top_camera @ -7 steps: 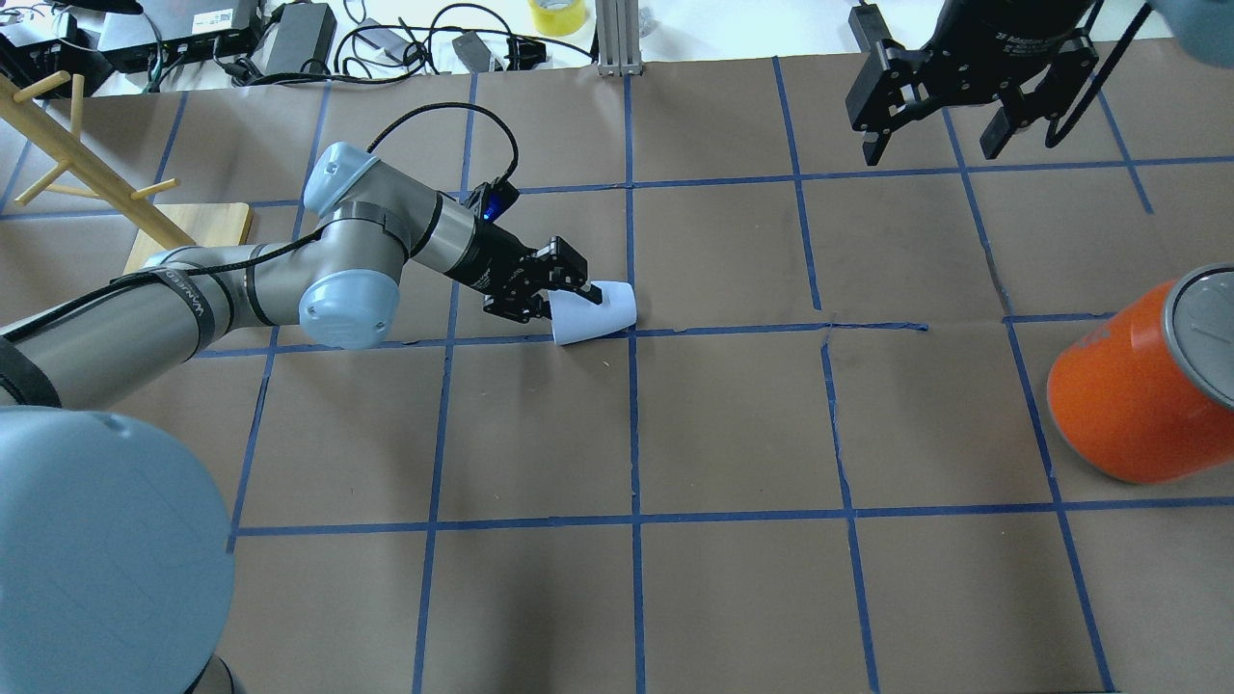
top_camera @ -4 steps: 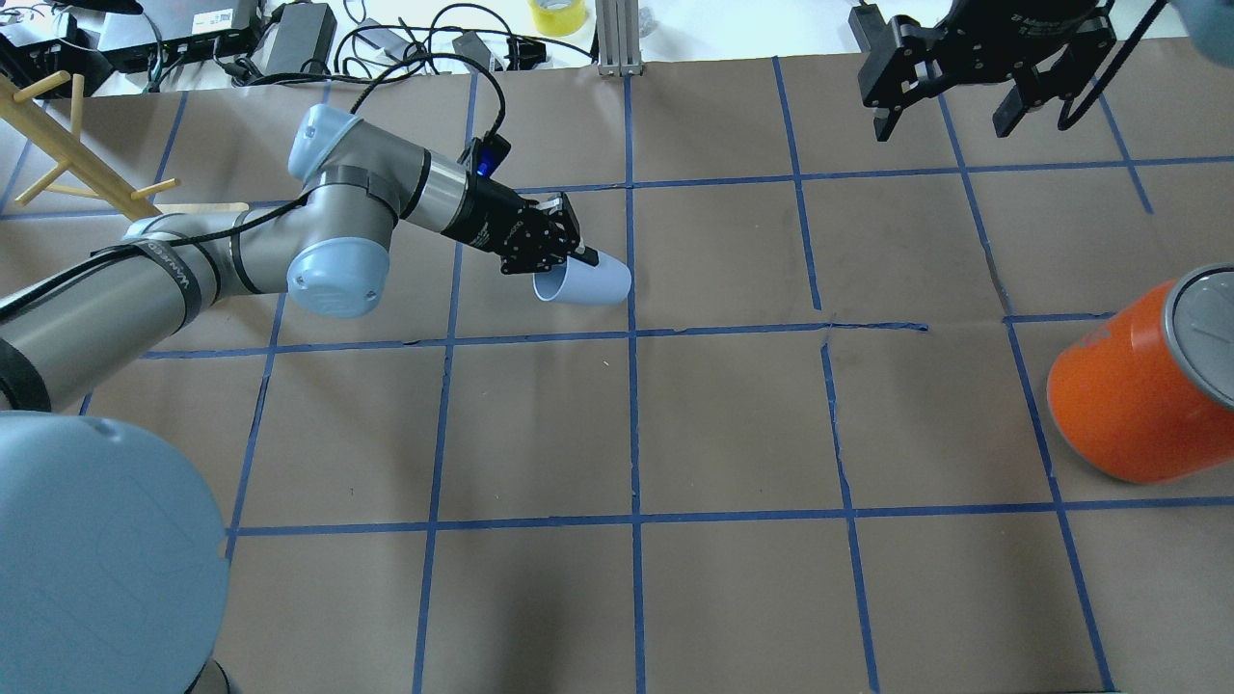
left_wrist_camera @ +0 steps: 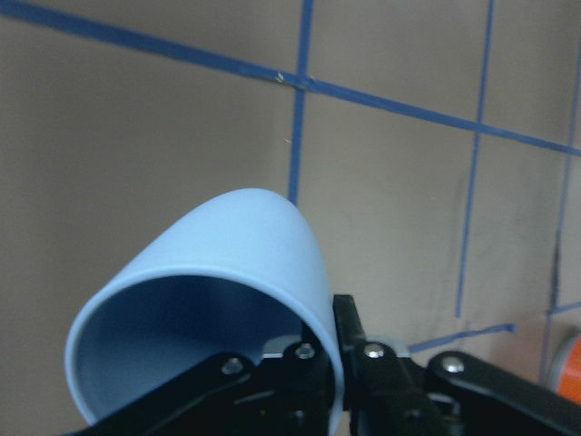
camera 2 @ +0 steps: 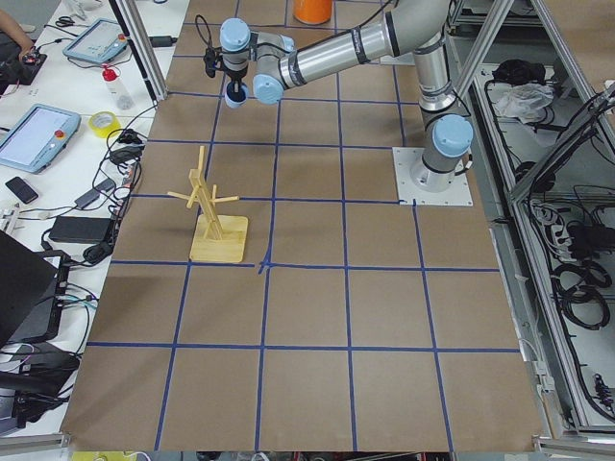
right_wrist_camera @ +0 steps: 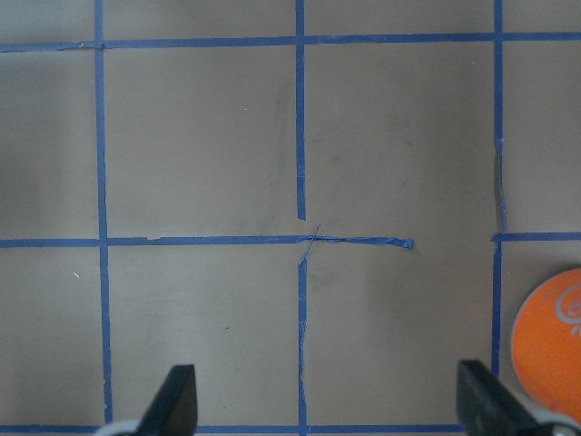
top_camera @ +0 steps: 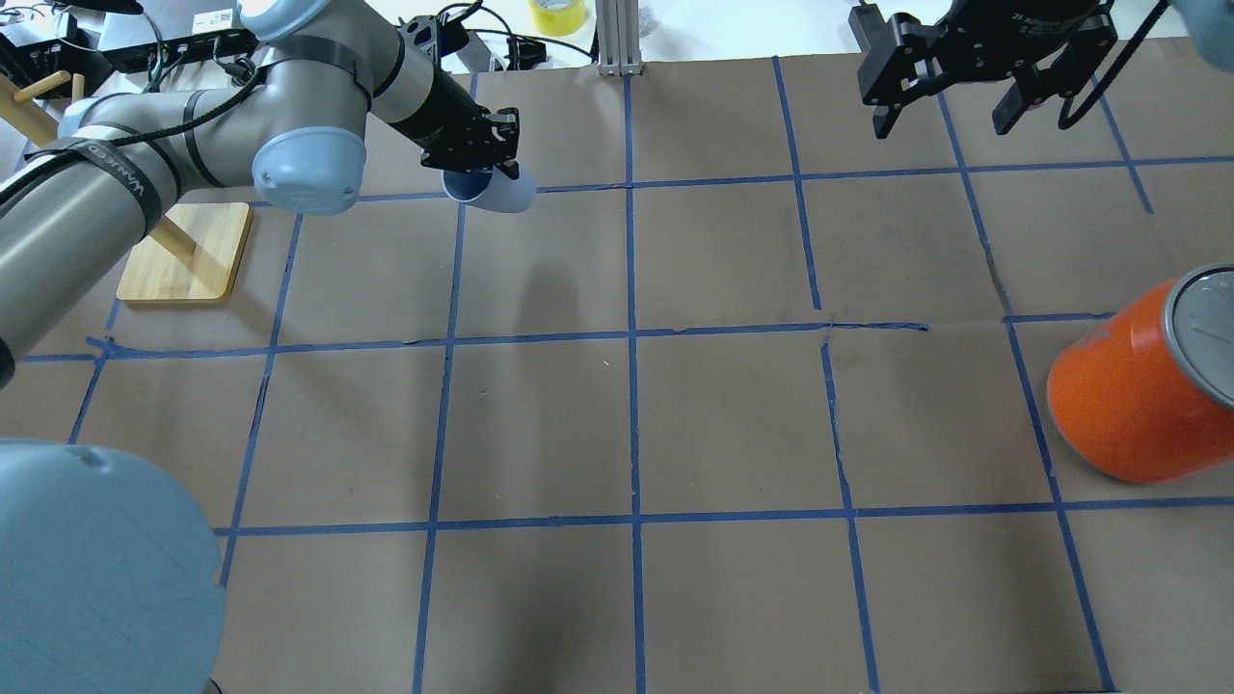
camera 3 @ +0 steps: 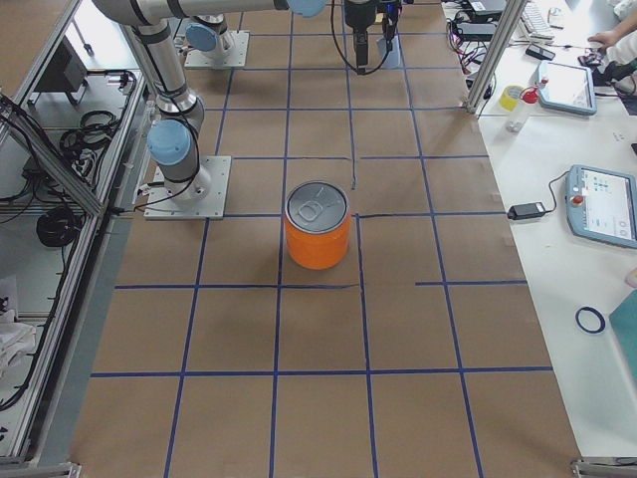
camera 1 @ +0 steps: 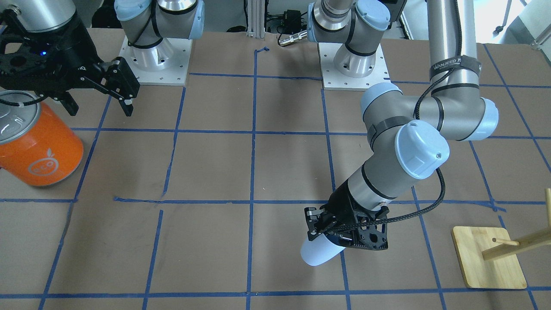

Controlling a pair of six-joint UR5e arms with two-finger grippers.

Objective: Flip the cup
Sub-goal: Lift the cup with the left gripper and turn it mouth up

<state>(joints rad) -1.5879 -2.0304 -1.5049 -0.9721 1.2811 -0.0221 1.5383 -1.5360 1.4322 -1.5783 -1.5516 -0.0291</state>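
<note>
The robot's left gripper needs to release the cup on the table in the taped square (camera 1: 392,258) next to the wooden peg stand. The cup now hangs tilted over the table.
The pale blue-white cup (top_camera: 499,194) hangs tilted in the air over the far left part of the table. My left gripper (top_camera: 490,173) is shut on its rim, one finger inside and one outside. In the overhead view the cup's bluish mouth faces left. The front-facing view shows the cup (camera 1: 319,254) sticking out below the left gripper (camera 1: 328,236). The left wrist view shows its rim and inside (left_wrist_camera: 218,282) close up. My right gripper (top_camera: 943,123) is open and empty, high over the far right; it also shows in the front-facing view (camera 1: 100,106).
A large orange can (top_camera: 1133,395) with a silver lid stands at the right edge; it also shows in the front-facing view (camera 1: 38,148). A wooden peg stand on a square base (top_camera: 183,253) stands at the far left. Cables and power bricks lie beyond the far edge.
My left gripper has lifted the cup off the table and carried it up and to the far left, turning it. The right gripper rose slightly.
</note>
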